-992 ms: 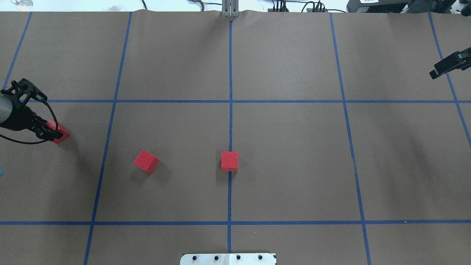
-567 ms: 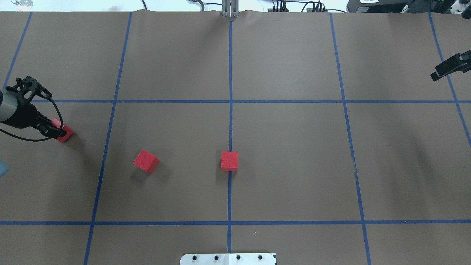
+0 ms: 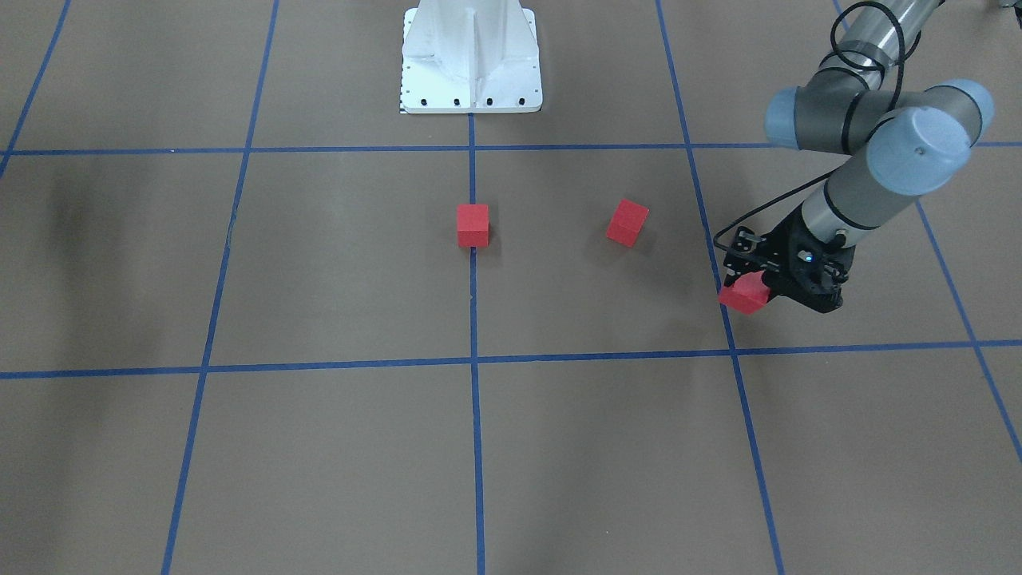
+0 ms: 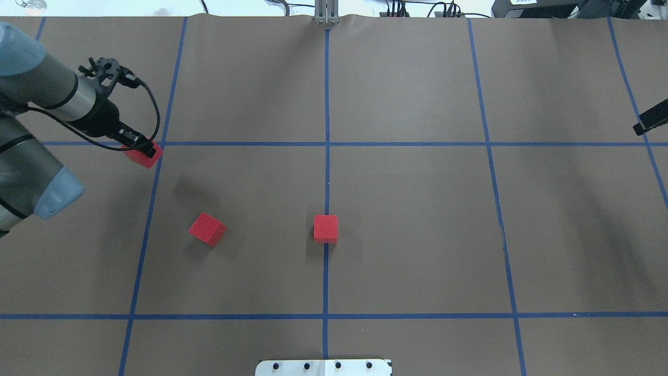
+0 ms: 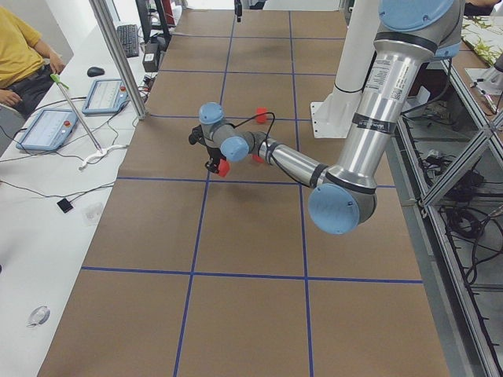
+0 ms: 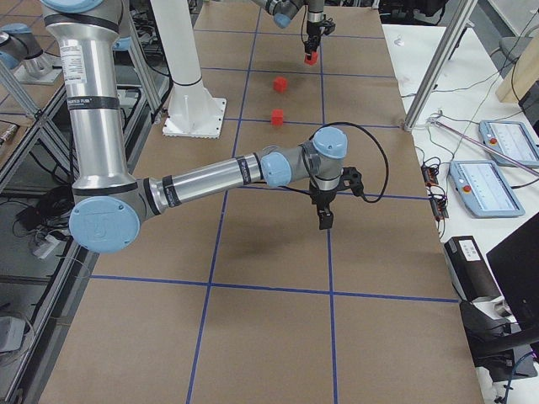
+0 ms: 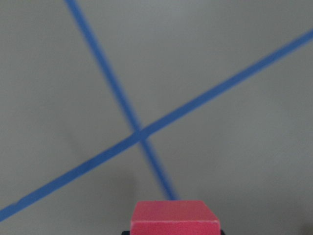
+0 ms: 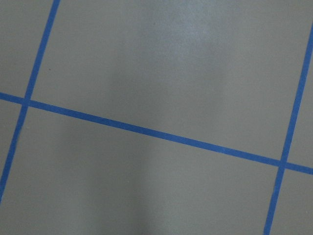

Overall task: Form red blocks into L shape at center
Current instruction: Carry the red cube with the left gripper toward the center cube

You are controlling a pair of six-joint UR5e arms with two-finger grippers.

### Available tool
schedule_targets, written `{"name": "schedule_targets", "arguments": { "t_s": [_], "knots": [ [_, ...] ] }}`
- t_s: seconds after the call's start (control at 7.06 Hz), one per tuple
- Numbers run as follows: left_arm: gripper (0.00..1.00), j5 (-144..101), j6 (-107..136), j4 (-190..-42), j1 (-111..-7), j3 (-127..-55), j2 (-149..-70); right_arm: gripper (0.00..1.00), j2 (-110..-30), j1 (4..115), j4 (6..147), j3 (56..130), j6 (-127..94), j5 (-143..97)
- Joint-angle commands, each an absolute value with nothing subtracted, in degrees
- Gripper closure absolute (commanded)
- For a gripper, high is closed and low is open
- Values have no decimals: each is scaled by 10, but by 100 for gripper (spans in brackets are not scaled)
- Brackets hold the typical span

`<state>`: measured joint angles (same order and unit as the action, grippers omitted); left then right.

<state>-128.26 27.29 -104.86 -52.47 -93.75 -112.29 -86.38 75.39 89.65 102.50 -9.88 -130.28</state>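
Observation:
Next, I let go of the third red block with my left gripper against the centre-line block's side (image 3: 472, 255) facing away from the white robot base.
Three red blocks show. One block (image 4: 325, 228) sits on the centre line, also in the front view (image 3: 472, 224). A second block (image 4: 207, 228) lies rotated to its left, but to its right in the front view (image 3: 627, 222). My left gripper (image 4: 146, 152) is shut on the third block (image 4: 142, 157) and holds it above the table over a grid crossing; the front view (image 3: 744, 294) and left wrist view (image 7: 175, 218) show the block too. My right gripper (image 4: 652, 121) is at the far right edge; I cannot tell if it is open.
Blue tape lines (image 4: 326, 130) mark a grid on the brown table cover. The white robot base (image 3: 471, 60) stands at the table's near edge. Operator panels and cables (image 5: 71, 110) lie on a side table beyond the far edge.
My left gripper has lifted the red block off the table and carried it right and away from the robot base. My right gripper has drifted further toward the right edge.

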Motion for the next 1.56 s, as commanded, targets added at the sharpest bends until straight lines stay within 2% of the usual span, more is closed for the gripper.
{"name": "schedule_targets", "arguments": {
  "t_s": [0.0, 0.28, 0.71, 0.99, 1.42],
  "knots": [
    [71, -1270, 440, -972, -449, -933, -1260, 0, -875, 763, 896, 1025, -99, -1303],
    [71, -1190, 572, -957, -369, -922, -1329, 0, -877, 763, 896, 1025, -101, -1302],
    [71, -1124, 683, -949, -314, -843, -1410, 0, -877, 763, 896, 1025, -103, -1302],
    [71, -1098, 704, -949, -297, -820, -1419, 1, -877, 763, 896, 1025, -103, -1302],
    [60, -1090, 710, -949, -290, -804, -1422, 1, -876, 763, 896, 1025, -104, -1302]
  ]
}}
